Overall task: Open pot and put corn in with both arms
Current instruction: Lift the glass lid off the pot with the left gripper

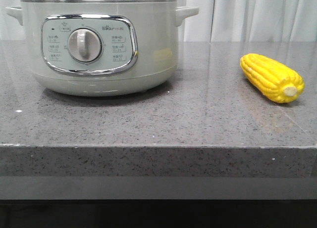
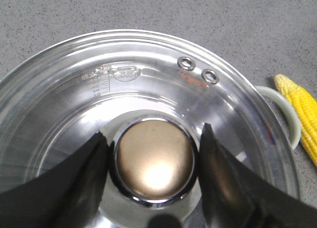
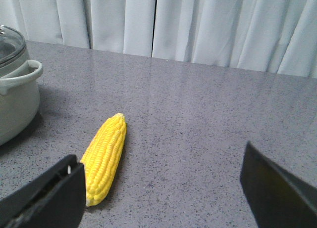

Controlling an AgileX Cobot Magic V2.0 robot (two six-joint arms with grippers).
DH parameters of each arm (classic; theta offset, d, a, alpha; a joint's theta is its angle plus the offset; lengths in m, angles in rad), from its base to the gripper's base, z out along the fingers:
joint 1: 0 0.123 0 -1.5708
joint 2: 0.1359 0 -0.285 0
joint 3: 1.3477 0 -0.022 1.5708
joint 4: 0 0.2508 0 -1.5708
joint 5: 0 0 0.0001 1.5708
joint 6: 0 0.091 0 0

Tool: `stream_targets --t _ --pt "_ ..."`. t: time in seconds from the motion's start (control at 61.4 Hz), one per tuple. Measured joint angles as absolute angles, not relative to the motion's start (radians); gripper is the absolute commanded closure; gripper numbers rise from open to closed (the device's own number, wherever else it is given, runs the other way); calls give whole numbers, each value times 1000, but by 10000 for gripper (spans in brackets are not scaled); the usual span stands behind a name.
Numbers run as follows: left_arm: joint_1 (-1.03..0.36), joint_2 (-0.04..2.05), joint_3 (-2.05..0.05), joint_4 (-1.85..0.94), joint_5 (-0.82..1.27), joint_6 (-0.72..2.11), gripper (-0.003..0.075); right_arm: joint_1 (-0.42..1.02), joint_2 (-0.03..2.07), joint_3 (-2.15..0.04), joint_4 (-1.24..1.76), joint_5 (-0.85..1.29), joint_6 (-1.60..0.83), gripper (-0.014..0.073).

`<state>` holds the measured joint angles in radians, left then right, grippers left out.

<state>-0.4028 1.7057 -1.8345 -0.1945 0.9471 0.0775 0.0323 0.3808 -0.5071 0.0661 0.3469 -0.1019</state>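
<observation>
The robot's right gripper should next move to the middle of the yellow corn (image 1: pixel 264 71) (image 3: pixel 104 156) and close there, so that the corn can go into the pot.
The pale grey-green pot (image 1: pixel 148 55) stands at the table's left with its glass, metal-rimmed lid (image 2: pixel 148 74) on. In the left wrist view my left gripper (image 2: pixel 153 131) is above the lid, its black fingers (image 2: pixel 84 173) pressed against both sides of the bronze lid knob (image 2: pixel 154 161). The yellow corn (image 1: pixel 271 78) lies on the table to the right of the pot, stub end toward the front. It also shows in the left wrist view (image 2: pixel 304 114). My right gripper (image 3: pixel 161 159) is open wide and empty, well above the table, with the corn (image 3: pixel 105 156) still some way off.
The grey speckled table (image 1: pixel 198 124) has its front edge close to the camera. White curtains (image 3: pixel 198 25) hang behind the table. The pot's side handle (image 3: pixel 22 77) points toward the corn.
</observation>
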Motion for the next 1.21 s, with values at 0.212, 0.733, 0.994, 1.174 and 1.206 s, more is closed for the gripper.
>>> stream_targets --t 0.212,0.733,0.994,1.174,1.206 --pt "-404 1581 -1831 -186 991 84 479 32 381 -507 66 336 -102 -51" --pt "-404 980 -1286 -165 1033 102 479 32 408 -507 66 338 -102 -51" --pt "-404 703 -1003 -165 1043 98 479 32 561 -525 73 365 -102 -51" --pt "-404 548 -884 -165 1079 87 479 32 747 -628 130 400 -102 -51" --pt "-404 524 -873 -165 1084 87 479 32 793 -653 143 411 -102 -51"
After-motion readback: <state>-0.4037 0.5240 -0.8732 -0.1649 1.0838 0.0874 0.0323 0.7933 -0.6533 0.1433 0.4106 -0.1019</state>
